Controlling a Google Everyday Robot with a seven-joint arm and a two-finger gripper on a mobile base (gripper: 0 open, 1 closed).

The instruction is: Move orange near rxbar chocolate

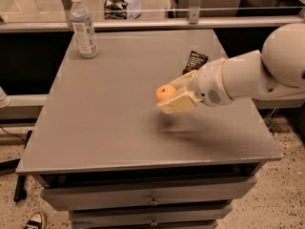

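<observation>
The orange will go on the grey table (pixel 212 65). My gripper needs to let go of it there, close between the rxbar chocolate and the table's side edge.
The orange (pixel 165 93) is a small round fruit held between the cream fingers of my gripper (pixel 174 95), lifted above the grey table (pixel 109 109). The gripper is shut on the orange and reaches in from the right on a white arm. The rxbar chocolate (pixel 195 61), a flat black wrapper, lies on the table just behind and to the right of the gripper, partly hidden by the upper finger. The orange hangs a short way in front and left of the bar.
A clear water bottle with a white cap (pixel 83 26) stands at the table's far left corner. Drawers (pixel 152 202) sit under the tabletop. A glass rail (pixel 157 13) runs behind the table. The table's right edge lies under my arm.
</observation>
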